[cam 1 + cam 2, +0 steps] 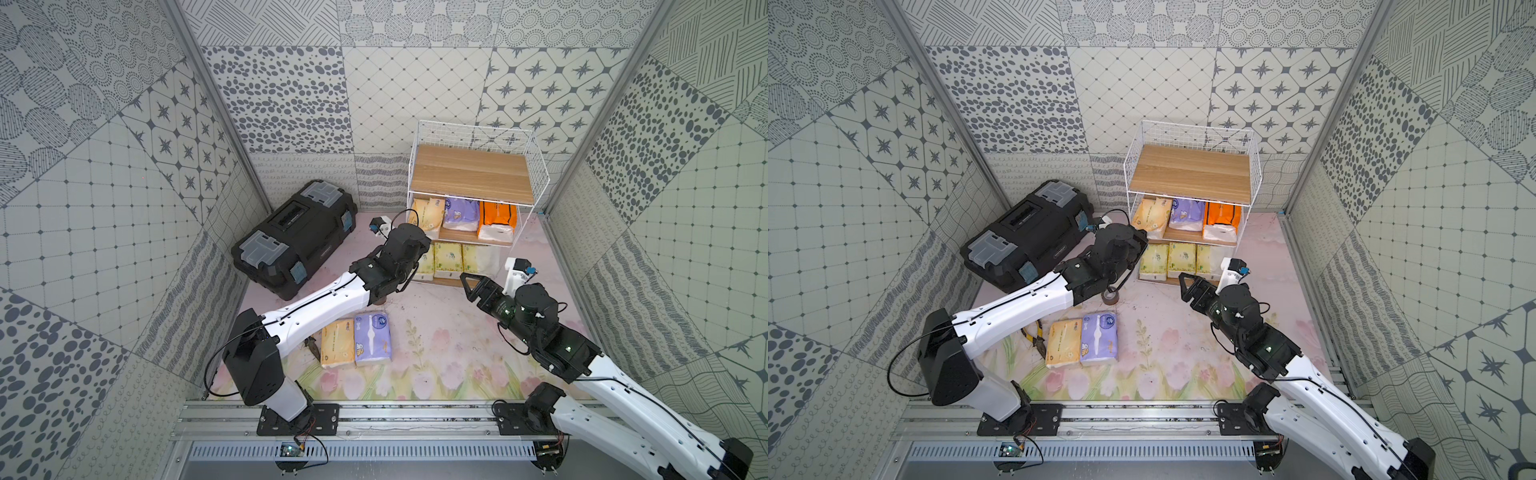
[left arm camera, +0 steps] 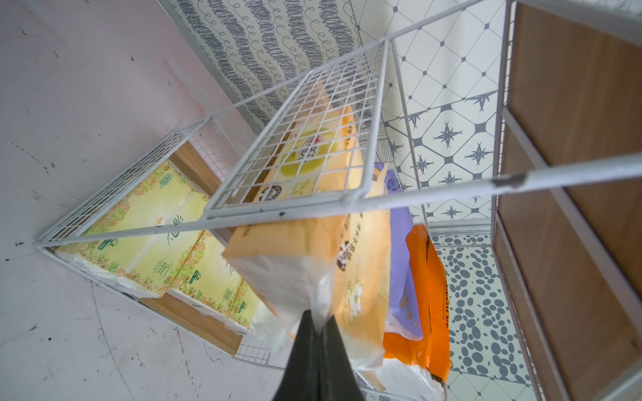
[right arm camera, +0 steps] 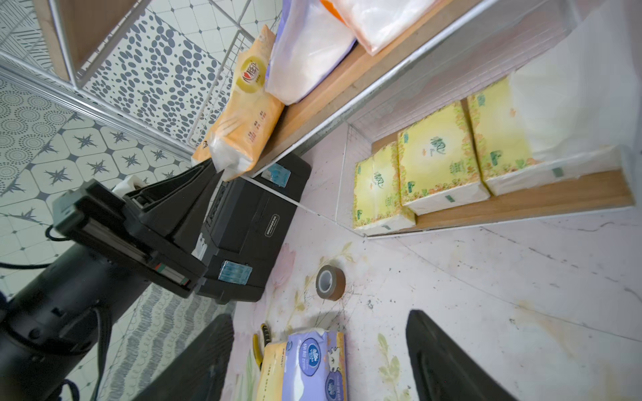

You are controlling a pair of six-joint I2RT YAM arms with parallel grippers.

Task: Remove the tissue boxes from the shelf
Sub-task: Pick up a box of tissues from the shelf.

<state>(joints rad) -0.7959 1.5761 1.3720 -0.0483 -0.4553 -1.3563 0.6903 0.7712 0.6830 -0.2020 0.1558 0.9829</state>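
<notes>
Next, my right gripper will grab the middle board's pale orange tissue box by its yellow oval logo side (image 1: 439,218) (image 3: 253,78), the one toward the lavender box.
The white wire shelf (image 1: 473,170) stands at the back right. Its middle board holds a pale orange tissue box (image 2: 361,257), a lavender one (image 1: 460,214) and a bright orange one (image 1: 496,220). Three pale yellow-green boxes (image 1: 446,259) sit on the bottom board. My left gripper (image 2: 318,324) is shut on the clear wrapper end of the pale orange box at the shelf's front left corner. My right gripper (image 3: 319,361) hangs open in front of the shelf, above the floor, holding nothing. A pale orange box (image 1: 337,343) and a lavender box (image 1: 372,338) lie on the floor mat.
A big black toolbox (image 1: 295,239) lies left of the shelf, close to my left arm. A brown tape roll (image 1: 1111,296) stands on the mat under the left forearm. Yellow-handled pliers (image 1: 1036,336) lie beside the floor boxes. Patterned walls close in on three sides.
</notes>
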